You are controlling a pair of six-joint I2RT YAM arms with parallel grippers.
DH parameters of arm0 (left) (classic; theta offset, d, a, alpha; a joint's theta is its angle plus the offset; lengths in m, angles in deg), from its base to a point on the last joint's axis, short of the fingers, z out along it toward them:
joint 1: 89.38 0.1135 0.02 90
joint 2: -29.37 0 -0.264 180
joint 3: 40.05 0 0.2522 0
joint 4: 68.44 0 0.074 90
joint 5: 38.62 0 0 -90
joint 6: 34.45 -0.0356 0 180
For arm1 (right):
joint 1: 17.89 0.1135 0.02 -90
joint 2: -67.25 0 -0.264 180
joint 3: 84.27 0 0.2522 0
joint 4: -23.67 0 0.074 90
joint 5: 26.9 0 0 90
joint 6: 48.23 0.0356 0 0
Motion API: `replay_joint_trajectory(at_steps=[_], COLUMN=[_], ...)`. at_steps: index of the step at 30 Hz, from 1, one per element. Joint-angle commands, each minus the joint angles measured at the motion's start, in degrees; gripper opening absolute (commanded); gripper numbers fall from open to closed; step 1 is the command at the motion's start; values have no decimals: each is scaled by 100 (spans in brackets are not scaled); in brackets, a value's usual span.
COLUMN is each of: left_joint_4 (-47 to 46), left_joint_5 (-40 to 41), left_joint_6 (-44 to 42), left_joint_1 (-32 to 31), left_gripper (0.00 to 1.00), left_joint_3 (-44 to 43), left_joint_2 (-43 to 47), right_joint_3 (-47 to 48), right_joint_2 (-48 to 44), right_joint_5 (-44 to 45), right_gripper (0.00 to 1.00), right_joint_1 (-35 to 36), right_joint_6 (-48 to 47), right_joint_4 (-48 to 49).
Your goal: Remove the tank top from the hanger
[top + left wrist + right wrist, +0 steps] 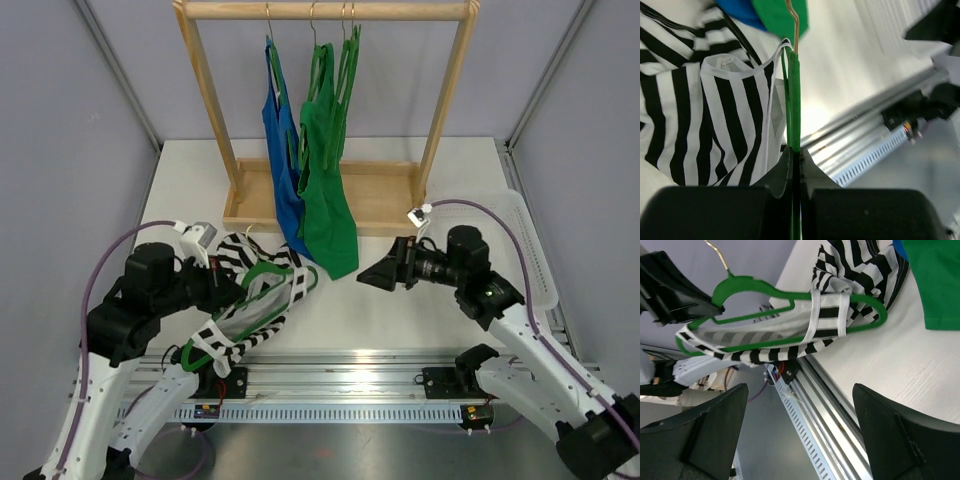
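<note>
The green hanger's loose end is looped by the tank top's strap, so my right gripper should pinch that strap (829, 315) while my left gripper pulls the hanger out.
A black-and-white striped tank top (262, 300) hangs on a green hanger (262, 272) held above the table's near left. My left gripper (222, 285) is shut on the hanger's bar (795, 100), with the striped fabric (700, 115) draped to its right. My right gripper (372, 273) is open and empty, pointing left at the hanger from a short way off. In the right wrist view the hanger (790, 299) and the striped top (850, 275) are partly cut off by the top edge, with its straps still looped over the hanger.
A wooden rack (325, 12) stands at the back with a blue top (282, 160) and a green top (328, 190) hanging low over its base. An aluminium rail (340, 375) runs along the near table edge. A white tray (530, 250) lies at the right.
</note>
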Motion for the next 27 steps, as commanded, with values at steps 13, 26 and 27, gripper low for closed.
replay_joint_trajectory(at_steps=[13,26,27], left_joint_4=[-2607,-1869,-1869], left_joint_5=[-2502,-1482,-1465], left_joint_6=[1319,660,651], left_joint_1=[-121,-130,-130], left_gripper=[0,0,0], left_joint_3=[1094,1024,1032], left_joint_2=[-2,-265,-274], right_joint_3=[282,396,414], right_joint_2=[1975,1677,1668], right_joint_5=[4787,5464,5482], right_gripper=[80,54,51], right_joint_1=[2942,2978,2969], right_joint_6=[-113,-464,-482], right_joint_4=[1151,334,307])
